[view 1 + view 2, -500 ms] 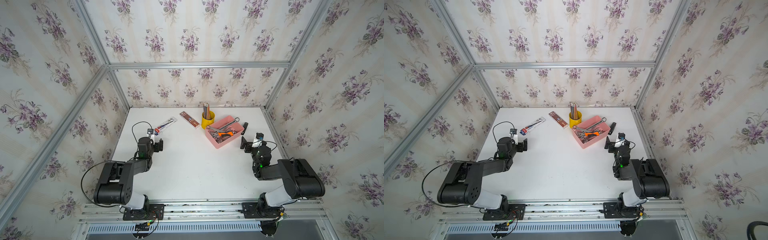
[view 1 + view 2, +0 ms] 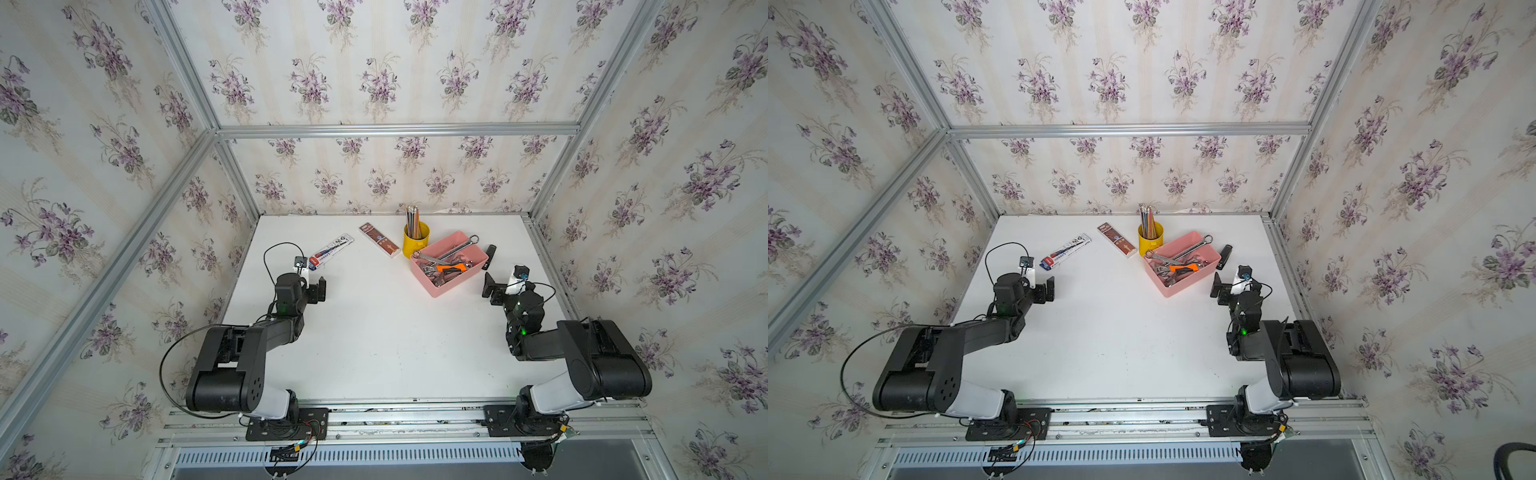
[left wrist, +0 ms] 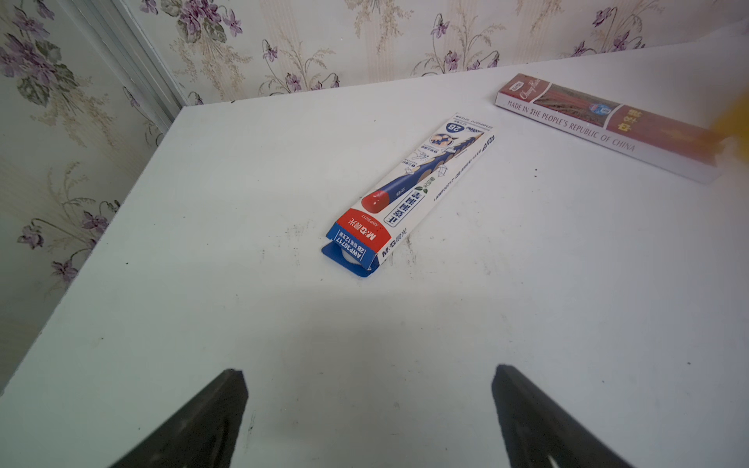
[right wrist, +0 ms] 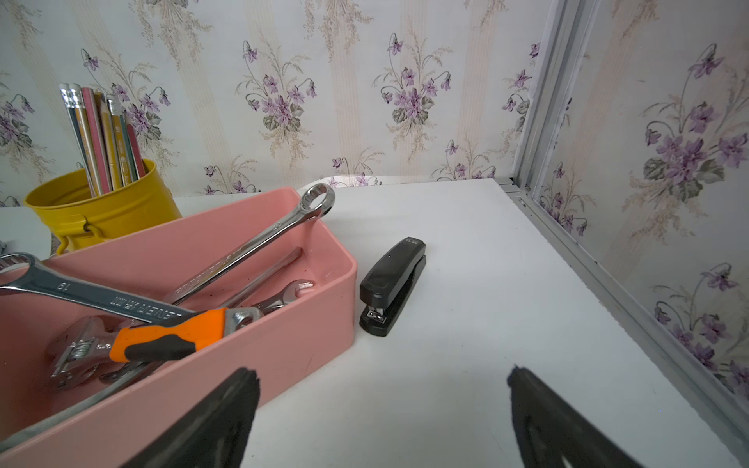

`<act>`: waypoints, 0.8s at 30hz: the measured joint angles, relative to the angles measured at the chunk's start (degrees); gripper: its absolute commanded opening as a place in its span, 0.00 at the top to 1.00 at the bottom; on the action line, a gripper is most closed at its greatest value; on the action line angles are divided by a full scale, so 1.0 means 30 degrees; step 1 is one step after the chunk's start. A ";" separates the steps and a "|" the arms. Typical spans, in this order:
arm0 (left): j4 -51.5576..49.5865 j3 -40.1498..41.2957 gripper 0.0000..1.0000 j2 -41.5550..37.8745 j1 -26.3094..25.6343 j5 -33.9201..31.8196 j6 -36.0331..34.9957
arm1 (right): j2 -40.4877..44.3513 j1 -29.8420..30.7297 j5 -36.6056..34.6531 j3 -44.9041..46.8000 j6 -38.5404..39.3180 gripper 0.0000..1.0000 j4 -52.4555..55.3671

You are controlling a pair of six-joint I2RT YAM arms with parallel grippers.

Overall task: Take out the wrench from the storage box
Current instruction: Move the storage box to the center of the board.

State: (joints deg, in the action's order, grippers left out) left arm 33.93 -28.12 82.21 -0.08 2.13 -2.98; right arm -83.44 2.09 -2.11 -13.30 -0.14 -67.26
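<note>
Next, my right gripper closes on the near long side's rim point(image 2: 459, 280) point(image 4: 167, 366) of the pink storage box, next to the orange-handled adjustable wrench, so that it holds the box.
The pink storage box point(image 2: 461, 282) point(image 2: 1196, 280) point(image 4: 283, 344) stands at the back right of the white table. Several wrenches lie in it. A long silver wrench point(image 2: 457, 248) point(image 2: 1192, 247) point(image 4: 251, 251) leans with its ring end over the far rim. A second silver one point(image 4: 81, 291) crosses an orange-handled adjustable wrench point(image 2: 451, 269) point(image 4: 162, 340). My right gripper point(image 2: 505, 289) point(image 2: 1229, 291) point(image 4: 383, 370) is open and empty, low over the table beside the box's near corner. My left gripper point(image 2: 305, 286) point(image 2: 1036, 291) point(image 3: 367, 370) is open and empty at the left side, far from the box.
A yellow cup of pencils point(image 2: 415, 241) point(image 4: 101, 210) stands just behind the box. A black stapler point(image 2: 490, 255) point(image 4: 393, 283) lies beside the box's right end. A blue-and-white pencil carton point(image 2: 332, 251) point(image 3: 409, 194) and a red-brown carton point(image 2: 379, 240) point(image 3: 608, 121) lie at the back left.
</note>
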 measured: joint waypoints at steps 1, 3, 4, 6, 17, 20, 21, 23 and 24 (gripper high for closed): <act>-0.0707 -0.0328 0.01 -0.0736 0.0000 0.0138 -0.0029 | 0.0532 0.0007 0.0073 -0.0168 0.0015 0.00 0.0430; -0.1559 -0.0765 0.01 -0.2331 -0.0029 0.0357 -0.0073 | 0.2200 0.0197 0.0233 -0.0860 0.0051 0.00 0.1647; -0.2200 -0.0969 0.01 -0.3118 -0.0066 0.0379 -0.0066 | 0.2892 0.0313 0.0415 -0.1158 0.0029 0.00 0.2310; -0.3942 -0.1537 0.01 -0.4583 -0.0080 0.0583 0.0029 | 0.4510 0.0605 0.0707 -0.1902 -0.0102 0.00 0.4430; -1.2378 -0.4350 0.01 -0.7614 -0.0750 0.3606 0.5435 | 0.7825 0.3548 -0.0015 -0.5391 -0.6652 0.03 1.5620; -1.3559 -0.4758 0.01 -0.7125 -0.1144 0.5093 0.7949 | 0.6885 0.4218 -0.0503 -0.6965 -0.9799 0.05 1.8928; -1.3937 -0.5107 0.01 -0.6717 -0.1603 0.5603 0.8801 | 0.6382 0.4415 -0.0678 -0.7446 -1.0950 0.05 2.0087; -1.4280 -0.5654 0.01 -0.6054 -0.2426 0.6324 0.9734 | 0.5457 0.4874 -0.1239 -0.8298 -1.2597 0.06 2.1944; -1.4462 -0.5916 0.01 -0.5690 -0.2863 0.6601 1.0200 | 0.4998 0.5100 -0.1231 -0.8757 -1.3274 0.07 2.2731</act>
State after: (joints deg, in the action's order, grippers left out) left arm -9.45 -45.87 65.14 -8.67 21.93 27.62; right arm -68.45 17.39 -5.80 -39.57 -39.97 0.93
